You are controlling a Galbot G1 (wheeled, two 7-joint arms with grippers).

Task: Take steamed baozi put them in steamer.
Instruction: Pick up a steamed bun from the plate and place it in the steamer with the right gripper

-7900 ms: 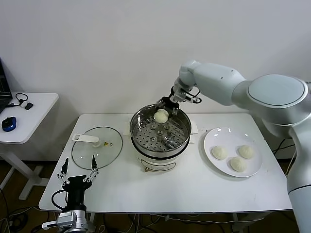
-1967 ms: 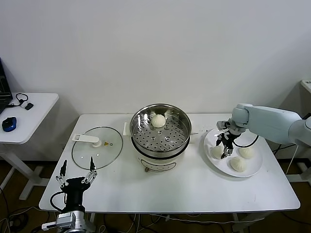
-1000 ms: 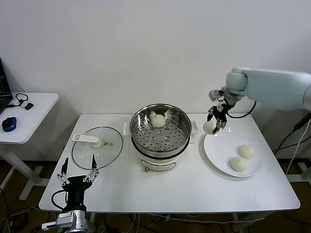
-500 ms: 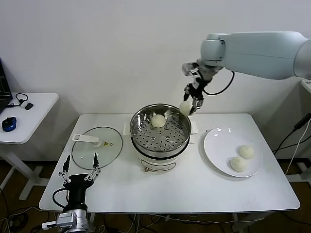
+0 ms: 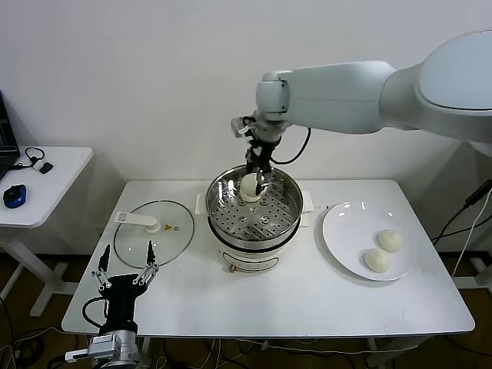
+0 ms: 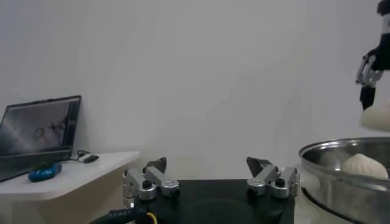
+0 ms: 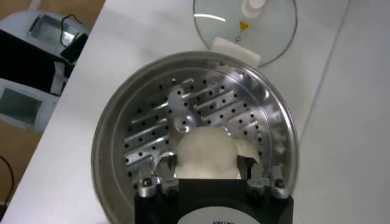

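Observation:
My right gripper will let go of the baozi on the steamer tray's side (image 5: pixel 235 207) (image 7: pixel 213 111) nearest the glass lid, next to the other baozi.
My right gripper (image 5: pixel 254 177) is shut on a steamed baozi (image 5: pixel 250 185), an off-white bun, held just above the back of the steamer (image 5: pixel 254 234). The right wrist view shows this baozi (image 7: pixel 204 153) between the fingers (image 7: pixel 163 173), over the perforated tray (image 7: pixel 158 122). A second baozi (image 6: pixel 362 165) rests on the tray, right behind the held one and partly covered by it. Two more baozi (image 5: pixel 390 240) (image 5: pixel 377 260) lie on the white plate (image 5: pixel 346 223). Held well above the table's front left corner, my left gripper (image 5: pixel 123 269) is open and empty.
The glass lid (image 5: pixel 154 234) with its white handle lies flat to the left of the steamer. A small side table (image 5: pixel 46 184) with a mouse stands further left. The wall is close behind the steamer.
My right gripper has carried the baozi leftward and down, from above the steamer's right rim to just over the back of the tray. The left arm has stayed put.

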